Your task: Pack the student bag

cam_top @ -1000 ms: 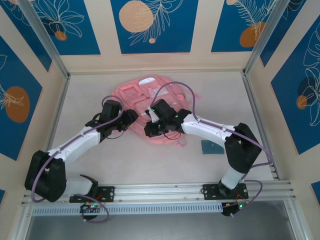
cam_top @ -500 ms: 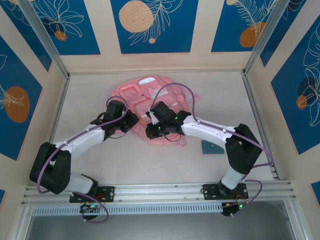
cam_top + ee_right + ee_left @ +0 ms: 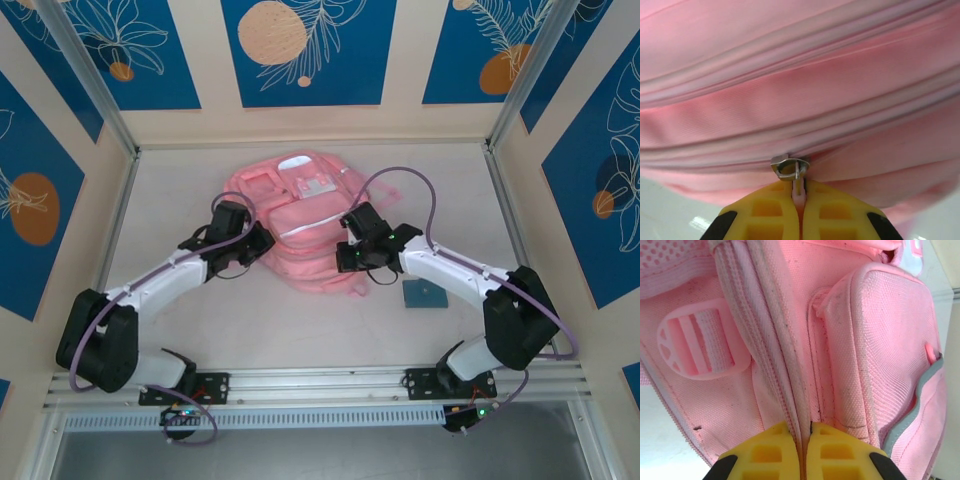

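The zipper seam is pinched in my left gripper beside the strap buckle, far from the slider. My left gripper will open and take the seam closer to the slider (image 3: pixel 280 268).
The student bag (image 3: pixel 300 215), a pink fabric backpack with white zipper trim, lies flat in the middle of the table. My left gripper (image 3: pixel 263 241) is at its left edge. In the left wrist view its yellow fingers (image 3: pixel 772 450) are shut on a fold of the bag's zipper seam (image 3: pixel 790 390), beside a pink strap buckle (image 3: pixel 700 342). My right gripper (image 3: pixel 347 256) is at the bag's near right side. It is shut on the pink zipper pull (image 3: pixel 799 192), just under the metal slider (image 3: pixel 789 167).
A small teal rectangular case (image 3: pixel 425 293) lies on the table right of the bag, under the right forearm. Aluminium posts and patterned walls close the table on three sides. Purple cables arc over both arms.
My left gripper has closed on the bag's zipper seam. My right gripper has moved right along the bag's near side with the zipper pull.
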`<state>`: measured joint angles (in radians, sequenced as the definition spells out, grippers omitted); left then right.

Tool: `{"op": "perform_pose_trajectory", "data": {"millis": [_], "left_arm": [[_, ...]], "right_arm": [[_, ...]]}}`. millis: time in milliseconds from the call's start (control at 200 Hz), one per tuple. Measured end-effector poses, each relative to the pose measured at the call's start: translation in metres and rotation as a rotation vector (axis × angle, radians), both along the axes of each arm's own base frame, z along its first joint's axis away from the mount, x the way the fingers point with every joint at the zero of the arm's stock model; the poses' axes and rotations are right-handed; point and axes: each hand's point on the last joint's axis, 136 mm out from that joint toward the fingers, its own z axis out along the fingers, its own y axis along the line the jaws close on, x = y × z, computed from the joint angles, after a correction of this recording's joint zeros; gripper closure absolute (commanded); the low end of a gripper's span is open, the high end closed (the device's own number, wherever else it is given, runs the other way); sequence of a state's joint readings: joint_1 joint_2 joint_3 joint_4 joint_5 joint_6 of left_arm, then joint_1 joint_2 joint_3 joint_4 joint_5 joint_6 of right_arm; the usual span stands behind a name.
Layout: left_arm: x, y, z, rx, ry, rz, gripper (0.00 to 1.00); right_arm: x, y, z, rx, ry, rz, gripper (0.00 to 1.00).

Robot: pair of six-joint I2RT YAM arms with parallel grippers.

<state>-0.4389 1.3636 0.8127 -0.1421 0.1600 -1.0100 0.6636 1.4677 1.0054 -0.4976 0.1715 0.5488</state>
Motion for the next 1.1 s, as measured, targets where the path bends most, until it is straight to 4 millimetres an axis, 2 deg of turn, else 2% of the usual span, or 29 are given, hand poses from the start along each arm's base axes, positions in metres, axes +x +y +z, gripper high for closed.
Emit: {"op": "perform_pose_trajectory", "data": {"millis": [90, 205, 275, 390, 585, 785, 935, 1100], "left_arm": [[-0.002, 0.005, 0.000, 0.026, -0.002, 0.003, 0.71], [-0.005, 0.021, 0.001, 0.073, -0.001, 0.052, 0.61], [-0.008, 0.032, 0.002, 0.102, 0.000, 0.079, 0.53], [-0.019, 0.046, 0.007, 0.148, -0.002, 0.108, 0.43], [-0.038, 0.072, 0.029, 0.186, -0.058, 0.179, 0.39], [-0.051, 0.077, 0.030, 0.154, -0.064, 0.206, 0.40], [-0.054, 0.071, 0.024, 0.110, -0.039, 0.202, 0.45], [-0.050, 0.062, 0.020, 0.055, -0.024, 0.196, 0.46]], "right_arm": [[0.003, -0.006, -0.001, -0.006, 0.005, -0.017, 1.00], [-0.002, 0.003, 0.001, 0.004, 0.006, 0.014, 1.00], [-0.007, 0.017, 0.004, 0.012, 0.003, 0.067, 1.00], [-0.021, 0.054, 0.009, 0.043, 0.007, 0.190, 1.00], [-0.036, 0.116, 0.015, 0.134, 0.038, 0.346, 1.00], [-0.036, 0.163, 0.016, 0.197, 0.053, 0.425, 1.00], [-0.033, 0.182, 0.014, 0.218, 0.058, 0.448, 1.00], [-0.033, 0.185, 0.014, 0.228, 0.065, 0.449, 1.00]]}}
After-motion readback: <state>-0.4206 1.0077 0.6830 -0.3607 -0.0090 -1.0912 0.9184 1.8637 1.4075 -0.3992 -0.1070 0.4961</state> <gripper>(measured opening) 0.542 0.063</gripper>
